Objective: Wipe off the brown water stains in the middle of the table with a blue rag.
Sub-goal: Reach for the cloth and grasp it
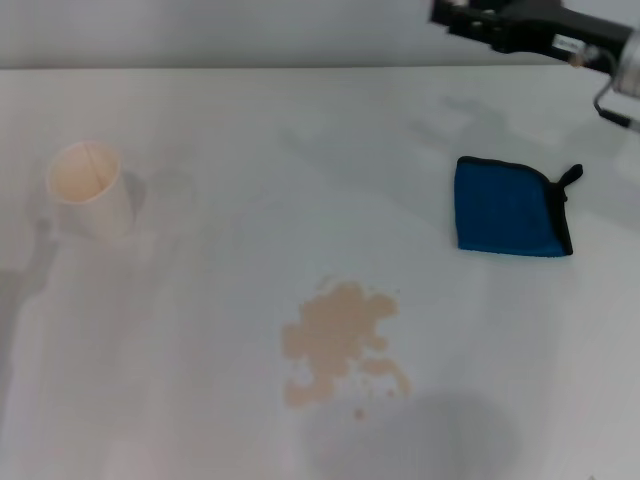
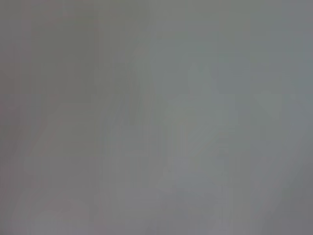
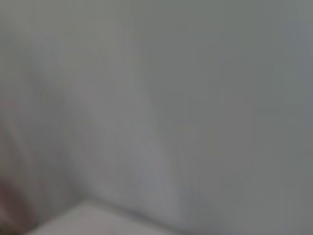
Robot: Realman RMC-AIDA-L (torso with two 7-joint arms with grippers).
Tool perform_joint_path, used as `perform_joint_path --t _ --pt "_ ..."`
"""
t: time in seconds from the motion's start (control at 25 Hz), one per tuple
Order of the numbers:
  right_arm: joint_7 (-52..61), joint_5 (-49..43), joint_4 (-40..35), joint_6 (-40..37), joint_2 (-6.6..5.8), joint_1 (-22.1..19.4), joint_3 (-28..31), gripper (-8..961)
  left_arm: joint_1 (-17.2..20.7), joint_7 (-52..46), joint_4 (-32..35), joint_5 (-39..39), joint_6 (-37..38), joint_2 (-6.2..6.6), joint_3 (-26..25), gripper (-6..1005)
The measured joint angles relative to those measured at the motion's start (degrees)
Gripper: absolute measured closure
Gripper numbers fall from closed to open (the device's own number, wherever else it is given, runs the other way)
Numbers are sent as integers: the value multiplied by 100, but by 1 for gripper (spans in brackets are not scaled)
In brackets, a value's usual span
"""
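Observation:
I will next move my right gripper to the blue rag's middle (image 1: 512,226), away from its black loop, and close it there.
The brown water stains (image 1: 340,340) lie as a tan, blotchy patch in the middle of the white table (image 1: 250,200), toward its near side, with small droplets at the patch's near edge. The blue rag (image 1: 510,208) lies flat at the right, black-edged, with a short black loop at its far right corner. My right gripper (image 1: 455,18) hangs at the far right above the table's back edge, beyond the rag and apart from it. My left gripper is out of view. Both wrist views show blurred grey surface, the right one also a pale table corner at the bottom.
A white paper cup (image 1: 90,190) stands at the left side of the table, open end up. The table's far edge runs along the top of the head view, against a grey wall.

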Motion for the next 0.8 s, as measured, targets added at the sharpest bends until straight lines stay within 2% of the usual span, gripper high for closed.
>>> perform_joint_path --t 0.12,0.24,0.28,0.32,0.44,0.48,0.52,0.6,0.68,0.76,0.8 --pt "1489 -1857 -144 -10 -250 528 147 162 -74 -4 -32 23 -46 0 21 124" --pt "2773 -3902 -144 -254 -288 997 502 163 -149 -26 -91 32 -75 0 36 124" --pt "3452 -5301 -143 -529 -251 1266 861 163 -166 -38 -107 33 -76 0 44 124" --pt "3452 -5301 -143 -529 -251 1266 861 163 -183 -49 -110 35 -77 0 59 124" --pt "4194 -7079 -201 -1045 -104 1571 1615 164 -206 -56 -114 35 -77 -4 98 125" --pt "4449 -7950 -323 -1275 -1 1673 1994 165 -213 -56 -115 34 -77 -10 107 125" --pt "4449 -7950 -323 -1275 -1 1673 1994 165 -215 -56 -116 35 -77 -17 110 125" --pt "4720 -8830 -516 -1467 139 1732 2317 166 -222 -56 -118 33 -77 -32 112 125" --pt "4942 -9741 -745 -1632 332 1757 2611 166 -227 -51 -119 34 -77 -38 112 125" --pt "5052 -10693 -942 -1793 606 1770 2991 167 -226 -47 -120 32 -77 -45 112 125" --pt "5061 -10937 -984 -1849 691 1774 3106 167 -222 -48 -120 30 -77 -49 111 125"
